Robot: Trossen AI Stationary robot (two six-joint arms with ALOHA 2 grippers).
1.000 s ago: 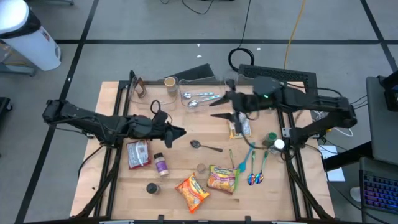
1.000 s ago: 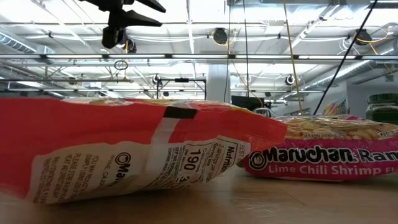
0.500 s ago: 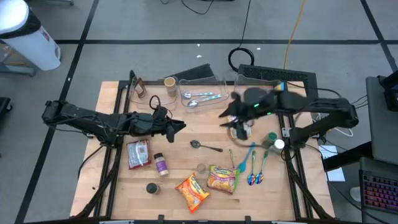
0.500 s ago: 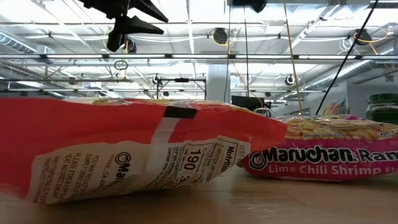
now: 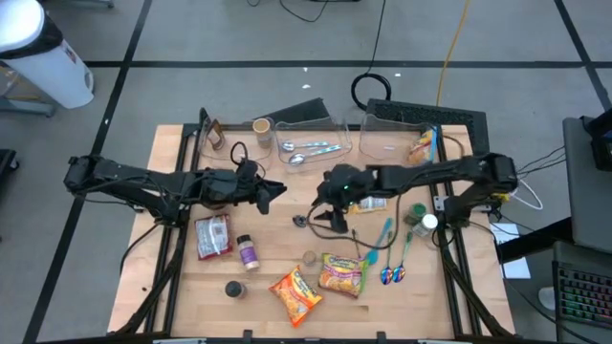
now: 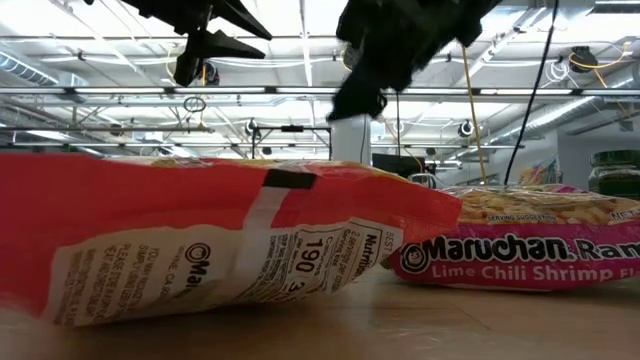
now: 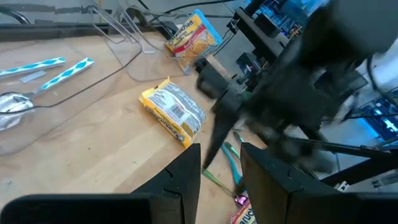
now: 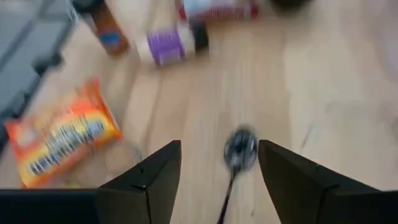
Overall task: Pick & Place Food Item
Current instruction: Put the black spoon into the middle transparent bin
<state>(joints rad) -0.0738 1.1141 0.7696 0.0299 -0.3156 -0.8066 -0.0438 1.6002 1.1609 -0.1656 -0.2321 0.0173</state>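
The thin handle [image 5: 313,224] [image 8: 229,196] of the metal spoon will be held by my right gripper, which will close on it just behind the bowl of the spoon.
My right gripper [image 5: 322,212] is open and empty, hovering over a metal spoon [image 5: 302,222] at mid table. The spoon's bowl [image 8: 240,149] shows between its fingers in the right wrist view. A yellow-and-white food packet [image 5: 371,203] lies flat under the right arm and also shows in the left wrist view [image 7: 174,113]. Another ramen packet [image 5: 422,145] lies in the far right clear bin. My left gripper [image 5: 275,191] is open and empty above the table, left of the spoon, pointing toward the right arm [image 7: 298,93].
Two ramen packets [image 5: 295,293] [image 5: 342,273] lie near the front edge, filling the low view [image 6: 200,250] [image 6: 520,250]. A red-white packet [image 5: 212,236], a purple-labelled bottle [image 5: 247,251], small jars [image 5: 233,289] and blue-handled spoons [image 5: 392,258] lie around. A second clear bin [image 5: 311,145] holds spoons.
My right gripper has swung from over the yellow packet toward the table's left and near edge, and now hangs over the metal spoon, still open. The ramen packet in the far right bin, hidden by the arm before, now shows.
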